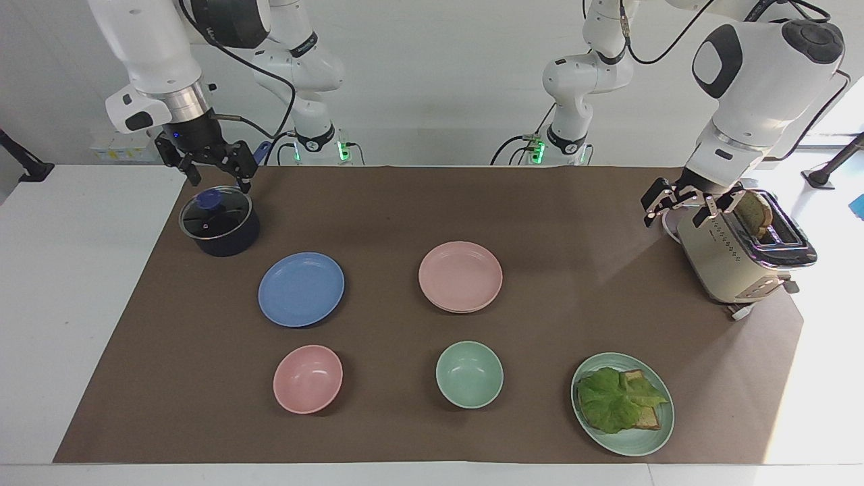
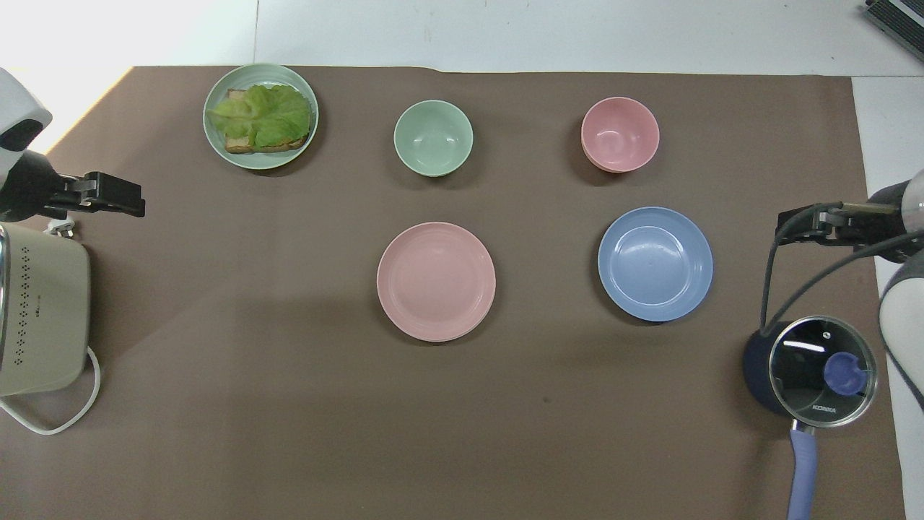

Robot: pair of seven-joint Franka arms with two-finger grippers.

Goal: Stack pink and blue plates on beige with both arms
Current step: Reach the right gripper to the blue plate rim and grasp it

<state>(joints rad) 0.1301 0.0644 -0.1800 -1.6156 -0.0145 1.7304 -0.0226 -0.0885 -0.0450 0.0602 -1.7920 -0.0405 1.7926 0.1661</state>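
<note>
My right gripper is going to act next. It should close on the rim of the blue plate [image 2: 710, 264], at the side farthest from the pink plate.
The pink plate [image 1: 460, 277] [image 2: 436, 280] lies mid-table, and a thin second rim shows under its edge. I cannot tell that rim's colour, so the beige plate is hidden or out of view. The blue plate [image 1: 301, 289] [image 2: 655, 263] lies beside the pink plate, toward the right arm's end of the table. My left gripper [image 1: 675, 210] [image 2: 133, 202] hangs open and empty over the toaster's end. My right gripper [image 1: 217, 174] [image 2: 790, 235] hangs open and empty over the pot. Neither gripper touches a plate.
A dark pot with a glass lid [image 1: 219, 223] [image 2: 812, 368] stands at the right arm's end. A beige toaster [image 1: 739, 253] [image 2: 40, 318] stands at the left arm's end. Farther from the robots sit a pink bowl [image 1: 308, 378], a green bowl [image 1: 469, 374] and a green plate [image 1: 638, 445] of lettuce and toast.
</note>
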